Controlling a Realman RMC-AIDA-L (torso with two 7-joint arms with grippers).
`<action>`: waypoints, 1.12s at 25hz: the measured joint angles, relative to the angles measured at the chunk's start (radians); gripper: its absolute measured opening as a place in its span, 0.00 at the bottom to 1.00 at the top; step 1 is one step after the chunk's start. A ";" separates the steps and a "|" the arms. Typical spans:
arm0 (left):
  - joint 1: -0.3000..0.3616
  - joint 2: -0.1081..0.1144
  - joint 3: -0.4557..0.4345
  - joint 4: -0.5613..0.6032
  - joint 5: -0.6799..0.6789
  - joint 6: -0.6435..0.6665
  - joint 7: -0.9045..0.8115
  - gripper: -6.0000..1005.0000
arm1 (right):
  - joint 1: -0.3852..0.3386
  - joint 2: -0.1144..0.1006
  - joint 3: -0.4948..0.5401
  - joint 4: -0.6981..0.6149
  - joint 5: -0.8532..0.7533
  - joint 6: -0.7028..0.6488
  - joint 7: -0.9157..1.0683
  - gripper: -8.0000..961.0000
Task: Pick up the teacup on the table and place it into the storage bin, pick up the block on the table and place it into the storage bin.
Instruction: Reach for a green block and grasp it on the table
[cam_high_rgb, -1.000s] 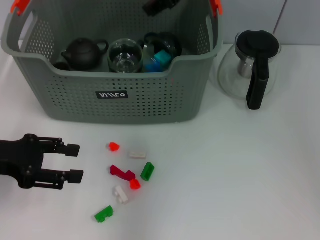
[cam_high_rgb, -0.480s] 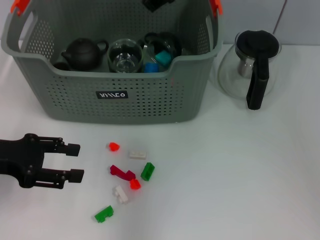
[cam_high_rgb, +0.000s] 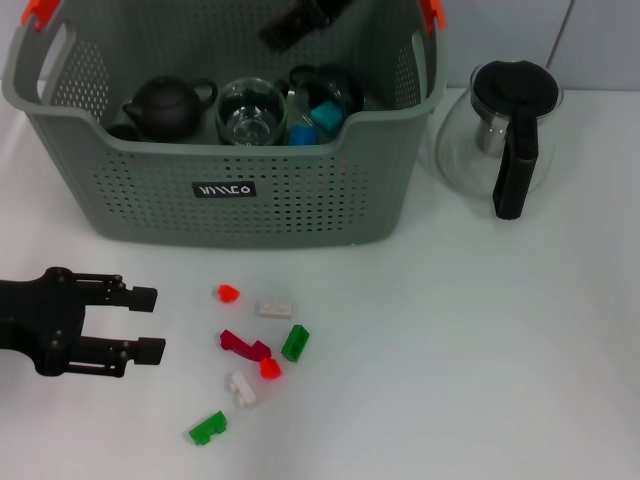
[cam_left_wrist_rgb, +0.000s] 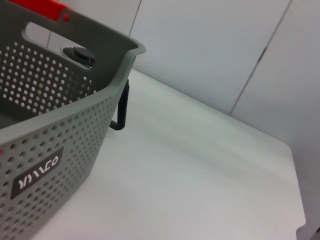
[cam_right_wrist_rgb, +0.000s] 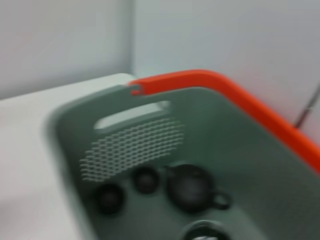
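Observation:
My right gripper is to go next to the green block nearer the storage bin (cam_high_rgb: 295, 343), the one beside the long dark red block, and close there.
The grey storage bin (cam_high_rgb: 230, 150) stands at the back of the table, and its perforated wall (cam_left_wrist_rgb: 50, 125) takes up the left part of the left wrist view. Inside it lie a black teapot (cam_high_rgb: 165, 105), a glass cup (cam_high_rgb: 250, 110), and small dark teacups (cam_right_wrist_rgb: 145, 179) beside the teapot (cam_right_wrist_rgb: 190, 187). No teacup shows on the table. Several small blocks lie in front of the bin, among them a red block (cam_high_rgb: 228, 293), a white one (cam_high_rgb: 274, 309) and a green one (cam_high_rgb: 295, 343). My left gripper (cam_high_rgb: 150, 322) is open, low over the table left of the blocks. My right gripper (cam_high_rgb: 290, 25) hovers above the bin.
A round glass pot with a black lid and handle (cam_high_rgb: 505, 125) stands to the right of the bin; its handle (cam_left_wrist_rgb: 121, 107) shows past the bin's corner. Bare white table (cam_high_rgb: 480, 350) lies to the right of the blocks.
My right gripper has moved to the left over the bin, so more of it shows. The left gripper and the blocks have stayed in place.

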 joint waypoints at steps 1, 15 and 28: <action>0.000 0.000 0.000 -0.001 0.000 0.002 0.000 0.73 | -0.008 0.000 0.006 -0.024 0.024 -0.045 0.005 0.94; 0.011 0.005 0.000 0.000 0.000 0.008 -0.002 0.73 | -0.122 0.007 -0.142 -0.072 0.167 -0.333 0.063 0.94; 0.025 0.009 -0.002 0.001 0.000 0.010 -0.002 0.73 | -0.212 0.012 -0.496 0.073 0.251 -0.018 0.019 0.94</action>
